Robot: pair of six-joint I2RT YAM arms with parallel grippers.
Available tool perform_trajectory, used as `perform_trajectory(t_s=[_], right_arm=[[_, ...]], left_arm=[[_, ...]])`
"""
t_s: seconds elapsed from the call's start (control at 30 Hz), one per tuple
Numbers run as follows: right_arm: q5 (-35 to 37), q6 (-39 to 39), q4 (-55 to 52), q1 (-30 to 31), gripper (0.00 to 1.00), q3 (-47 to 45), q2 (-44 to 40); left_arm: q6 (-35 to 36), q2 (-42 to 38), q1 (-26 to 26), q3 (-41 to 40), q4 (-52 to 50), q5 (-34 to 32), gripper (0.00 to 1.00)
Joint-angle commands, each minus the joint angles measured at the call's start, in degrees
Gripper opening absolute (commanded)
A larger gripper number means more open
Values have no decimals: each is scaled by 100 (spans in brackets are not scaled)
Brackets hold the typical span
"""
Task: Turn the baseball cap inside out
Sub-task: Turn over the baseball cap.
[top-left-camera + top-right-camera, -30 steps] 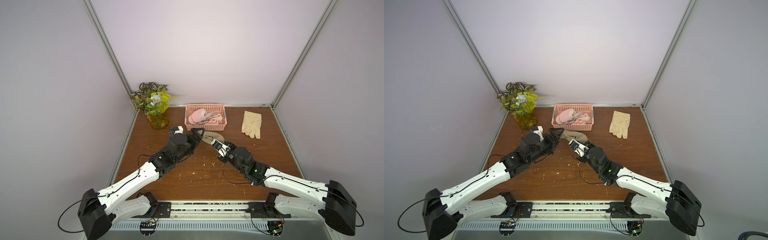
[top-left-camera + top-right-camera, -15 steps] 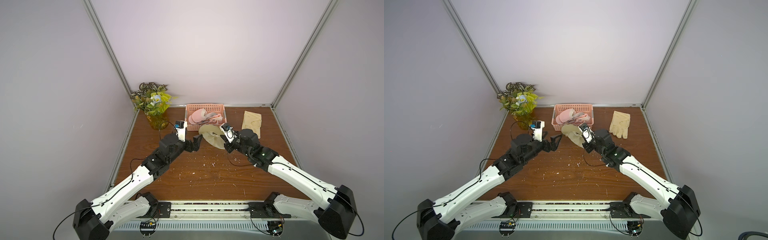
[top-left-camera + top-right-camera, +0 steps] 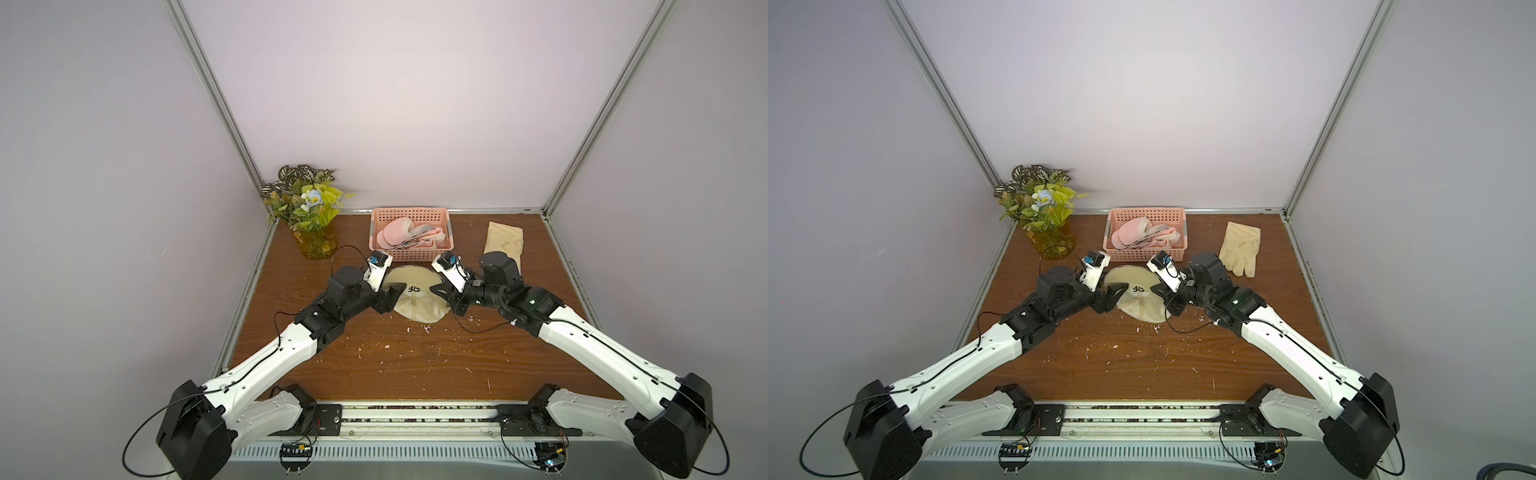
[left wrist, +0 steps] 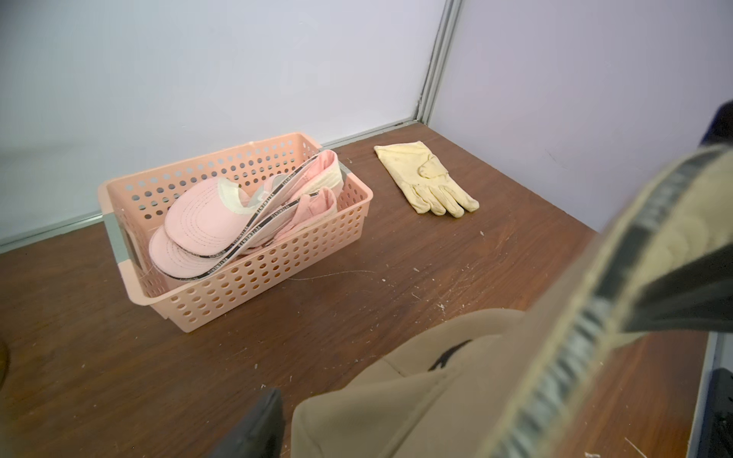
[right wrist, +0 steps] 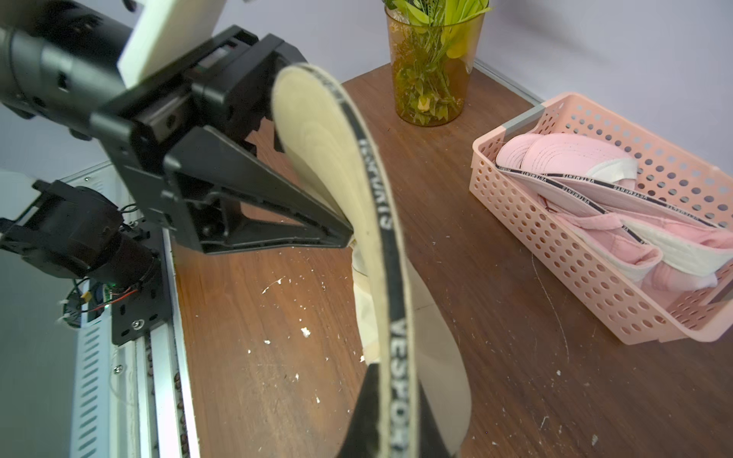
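Note:
The cap's top sags below the edge of its visor, which my right gripper holds, so my left gripper should clamp the visor and my right gripper should take the top's rim [image 3: 438,303].
A beige baseball cap [image 3: 419,305] [image 3: 1144,307] hangs between both arms at the table's middle, its brim up toward the back and its crown sagging to the wood. My right gripper [image 3: 438,291] [image 5: 390,380] is shut on the black-banded brim edge [image 5: 380,222]. The left gripper [image 3: 395,297] [image 4: 466,365] is open, partly narrowed, its jaws astride the cap's left side. One of its fingers [image 4: 258,428] stands just clear of the crown cloth [image 4: 396,396], the other lies against the brim [image 4: 634,246].
A pink basket [image 3: 409,214] with pink caps stands just behind the cap. A cream glove [image 3: 505,241] lies at the back right. A vase of plants [image 3: 311,208] fills the back left corner. White crumbs dot the wood in front.
The right gripper kept hold of the cap and turned it. The left gripper drew away, came back to the cap's left side, and its jaws have narrowed.

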Motion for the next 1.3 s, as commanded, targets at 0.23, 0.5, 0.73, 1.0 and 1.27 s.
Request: perform_trajectory(t_s=[0.23,0.5,0.73,1.0,1.27], right_arm=[[-993,6,605,-219,15,-236,-18],[-1364,-104,1421,-392,40,-1030,15],[-1805,-316,1621,-411,46,-1362,120],[-1928,-317,1769,-420,45,-1491,199],[-2622,-348,1714,-425,38,-1469,289]], left_arm=[[-72,-505,78,-420,581,680,1],[-436,-772,108,-239,453,593,0],[-812,-869,429,-42,409,933,0],[-1054,-1119,627,-5,484,1115,0],[-1449,-1127,853,71,485,1140,0]])
